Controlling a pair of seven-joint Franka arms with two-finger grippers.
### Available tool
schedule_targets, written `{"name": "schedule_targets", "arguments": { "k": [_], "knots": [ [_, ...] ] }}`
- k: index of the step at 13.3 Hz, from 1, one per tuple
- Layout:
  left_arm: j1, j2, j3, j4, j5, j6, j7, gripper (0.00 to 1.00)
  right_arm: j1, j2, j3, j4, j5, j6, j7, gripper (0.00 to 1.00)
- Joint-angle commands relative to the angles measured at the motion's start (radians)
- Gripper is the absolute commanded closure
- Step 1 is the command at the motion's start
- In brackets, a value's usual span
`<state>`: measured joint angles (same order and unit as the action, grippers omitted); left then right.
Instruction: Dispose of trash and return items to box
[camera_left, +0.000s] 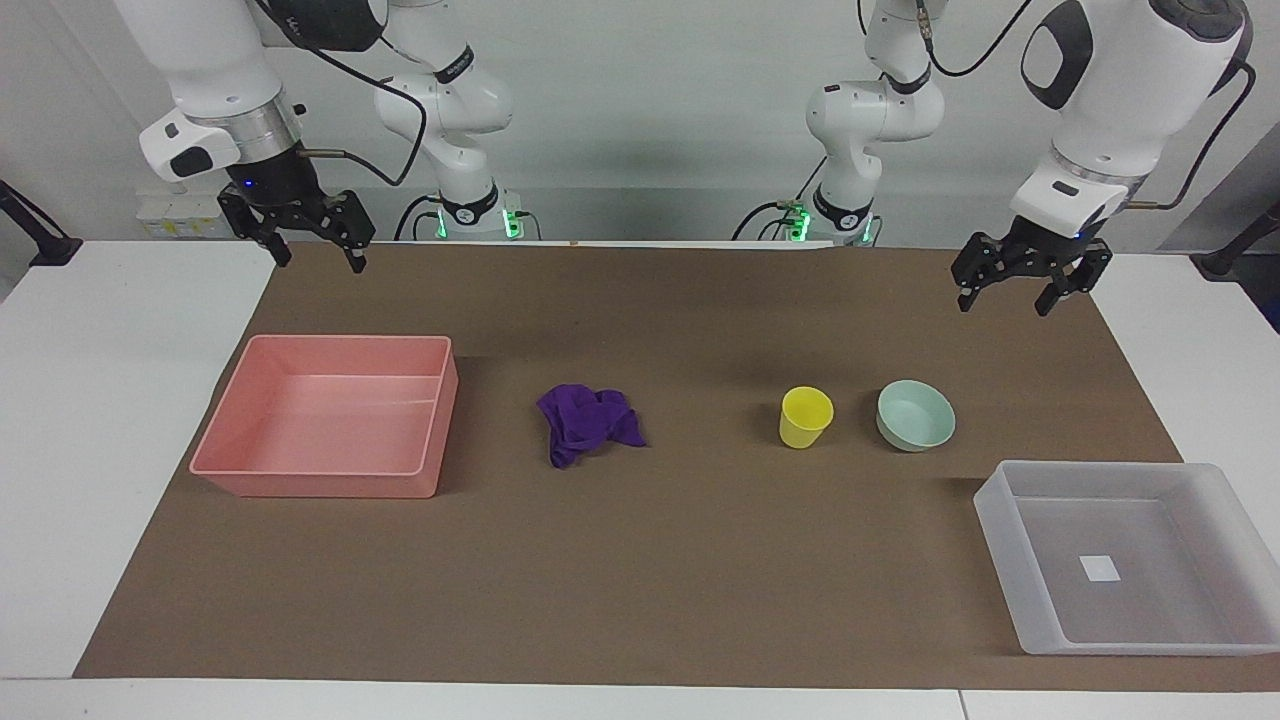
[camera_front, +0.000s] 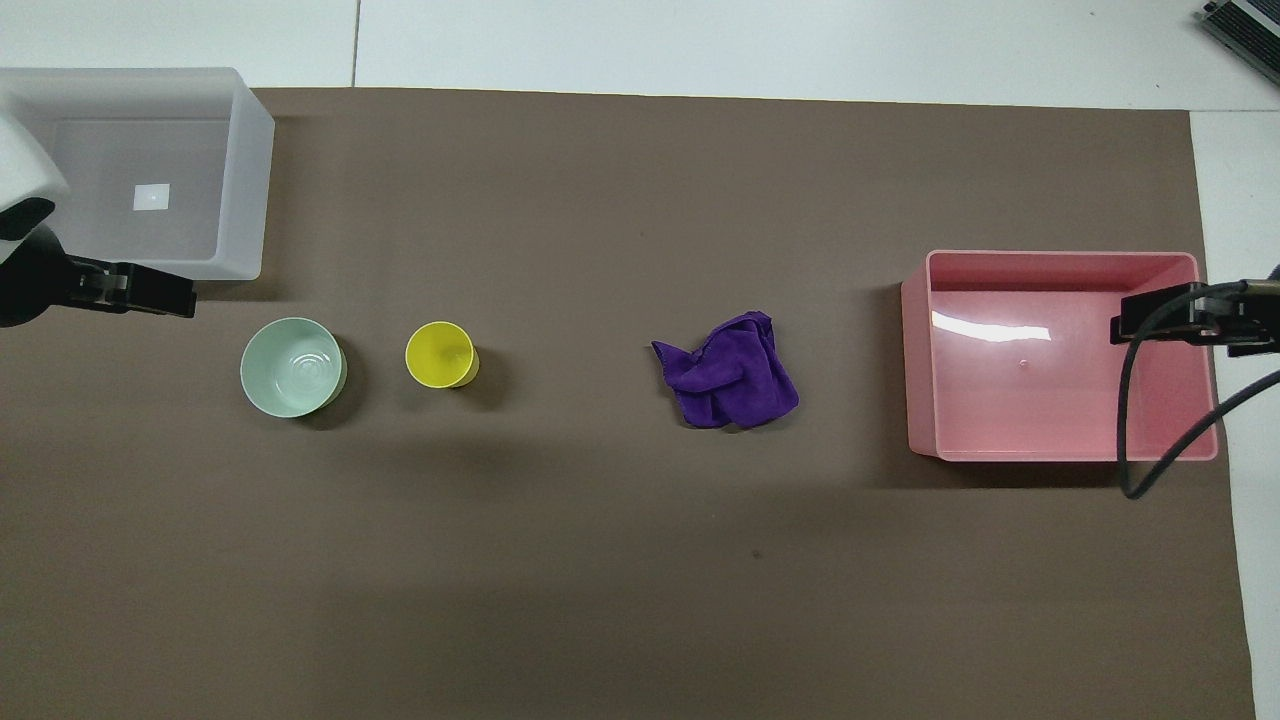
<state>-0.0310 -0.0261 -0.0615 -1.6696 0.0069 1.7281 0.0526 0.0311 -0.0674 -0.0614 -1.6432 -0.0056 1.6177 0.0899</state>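
Note:
The fingers of my left gripper need to close on the rim (camera_front: 244, 360) of the mint-green bowl, on the side of the bowl that faces away from the yellow cup.
The purple cloth wad (camera_left: 588, 422) (camera_front: 733, 372) lies on the brown mat mid-table. The yellow cup (camera_left: 805, 416) (camera_front: 440, 354) stands upright beside it, toward the left arm's end. The mint-green bowl (camera_left: 915, 414) (camera_front: 292, 366) sits beside the cup, apart from it. The translucent tray (camera_left: 1003, 560) (camera_front: 245, 170) with a white label is empty, farther from the robots than the bowl. My left gripper (camera_left: 1005, 303) (camera_front: 150, 290) is open and empty, raised over the mat at its own end. My right gripper (camera_left: 320, 262) (camera_front: 1150, 312) is open and empty, raised at its own end of the table.
A pink rectangular bin (camera_left: 330, 415) (camera_front: 1050, 390) stands empty on the mat toward the right arm's end, beside the cloth. The brown mat (camera_left: 640, 580) covers most of the white table.

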Motion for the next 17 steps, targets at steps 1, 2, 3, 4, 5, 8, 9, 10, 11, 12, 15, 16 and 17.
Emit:
{"name": "schedule_targets", "arguments": {
  "k": [1,2,3,4,5,8,9,10,11,12,15,16,17],
  "knots": [
    [0.005,-0.029,-0.001,-0.038,0.005,0.022,-0.011,0.0,-0.014,-0.014,0.008,-0.015,-0.008,0.001,-0.029,0.0],
    [0.003,-0.029,-0.001,-0.038,0.005,0.022,-0.013,0.0,-0.014,-0.015,0.008,-0.015,-0.007,0.001,-0.029,0.0],
    [0.005,-0.029,-0.001,-0.038,0.007,0.022,-0.016,0.0,-0.014,-0.015,0.008,-0.017,-0.007,0.001,-0.029,0.0],
    [0.005,-0.029,-0.001,-0.036,0.005,0.022,-0.011,0.0,-0.014,-0.015,0.009,-0.017,-0.007,0.001,-0.029,0.0],
    [0.005,-0.029,-0.001,-0.038,0.007,0.021,-0.01,0.0,-0.014,-0.015,0.008,-0.017,-0.007,0.001,-0.029,0.0],
    [0.006,-0.029,-0.001,-0.036,0.007,0.025,-0.022,0.0,-0.007,-0.015,0.009,-0.018,-0.007,0.005,-0.029,0.0],
    [0.006,-0.031,-0.001,-0.039,0.007,0.025,-0.019,0.0,-0.004,-0.015,0.009,-0.018,-0.007,0.008,-0.029,0.0],
    [0.008,-0.031,-0.001,-0.038,0.007,0.025,-0.02,0.0,-0.002,-0.015,0.009,-0.027,-0.007,0.017,-0.029,0.0],
    [0.008,-0.029,-0.001,-0.038,0.007,0.028,-0.022,0.0,0.0,-0.021,0.017,-0.058,-0.001,0.045,-0.027,0.0],
    [0.01,-0.031,-0.001,-0.041,0.007,0.031,-0.008,0.0,0.012,-0.034,0.023,-0.105,0.003,0.095,-0.024,0.0],
    [0.04,-0.049,-0.001,-0.112,0.007,0.109,-0.008,0.0,0.116,-0.003,0.025,-0.214,0.01,0.293,0.019,0.0],
    [0.042,-0.058,-0.001,-0.137,0.007,0.138,-0.008,0.0,0.159,0.024,0.025,-0.24,0.012,0.368,0.046,0.0],
    [0.043,-0.058,0.0,-0.162,0.007,0.169,-0.008,0.0,0.205,0.065,0.025,-0.26,0.018,0.446,0.086,0.0]
  ]
}}
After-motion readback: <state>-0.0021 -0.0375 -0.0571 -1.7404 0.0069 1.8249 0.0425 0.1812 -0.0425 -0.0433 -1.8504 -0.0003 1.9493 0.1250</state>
